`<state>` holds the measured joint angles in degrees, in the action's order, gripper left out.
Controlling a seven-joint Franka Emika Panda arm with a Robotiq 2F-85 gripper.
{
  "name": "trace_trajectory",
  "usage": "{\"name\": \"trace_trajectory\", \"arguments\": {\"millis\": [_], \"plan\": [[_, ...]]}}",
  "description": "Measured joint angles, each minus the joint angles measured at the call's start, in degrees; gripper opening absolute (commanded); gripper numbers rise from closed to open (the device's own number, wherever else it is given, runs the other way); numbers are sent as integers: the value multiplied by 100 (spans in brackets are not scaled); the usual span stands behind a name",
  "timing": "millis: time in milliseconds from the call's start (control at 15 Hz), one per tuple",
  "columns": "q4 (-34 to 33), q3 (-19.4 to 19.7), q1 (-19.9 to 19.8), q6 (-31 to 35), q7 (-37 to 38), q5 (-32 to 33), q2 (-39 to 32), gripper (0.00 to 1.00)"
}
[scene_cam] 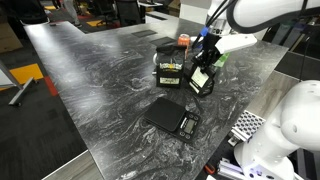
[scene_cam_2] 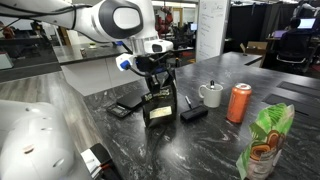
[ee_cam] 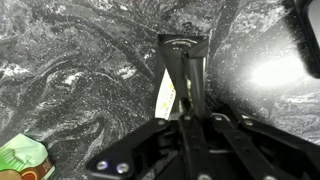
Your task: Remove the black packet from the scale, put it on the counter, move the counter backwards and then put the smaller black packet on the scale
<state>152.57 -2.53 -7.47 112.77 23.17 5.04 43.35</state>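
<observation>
Next, I release the smaller black packet upright on the scale's bare black plate (scene_cam: 167, 115), next to the display of the scale.
My gripper (scene_cam: 205, 62) is shut on the top edge of the smaller black packet (scene_cam: 200, 81), which hangs upright with its pale label showing, at or just above the counter (scene_cam: 100, 70). It also shows in an exterior view (scene_cam_2: 157, 104) and in the wrist view (ee_cam: 182, 75), pinched between the fingers (ee_cam: 185, 118). The larger black packet (scene_cam: 170, 72) with the yellow-gold band rests on the counter just beside it. The scale (scene_cam: 168, 115) lies bare nearer the counter's front edge, display strip (scene_cam: 188, 125) at one end; it also shows in an exterior view (scene_cam_2: 125, 108).
An orange can (scene_cam_2: 240, 102), a white mug (scene_cam_2: 211, 94) and a green snack bag (scene_cam_2: 265, 140) stand on the counter near the packets. The can (scene_cam: 184, 41) also shows behind the gripper. The robot base (scene_cam: 285, 130) is by the counter's edge.
</observation>
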Motion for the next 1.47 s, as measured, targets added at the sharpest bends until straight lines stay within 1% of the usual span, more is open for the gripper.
{"name": "trace_trajectory", "arguments": {"millis": [333, 467, 600, 733, 867, 1133, 1333, 1467], "plan": [[-413, -781, 91, -1092, 637, -8, 542, 2], [-555, -974, 225, -1269, 645, -8, 701, 2], [-639, -1039, 434, -1226, 490, -8, 749, 2], [-652, -1021, 623, -959, 212, -17, 728, 2], [-648, -942, 779, -607, -106, -197, 622, 2], [-646, -618, 1124, 9, -640, -1002, 227, 2], [-682, -366, 1395, 64, -1106, -1607, -51, 2], [-715, -269, 1534, 57, -1369, -1894, -205, 2]]}}
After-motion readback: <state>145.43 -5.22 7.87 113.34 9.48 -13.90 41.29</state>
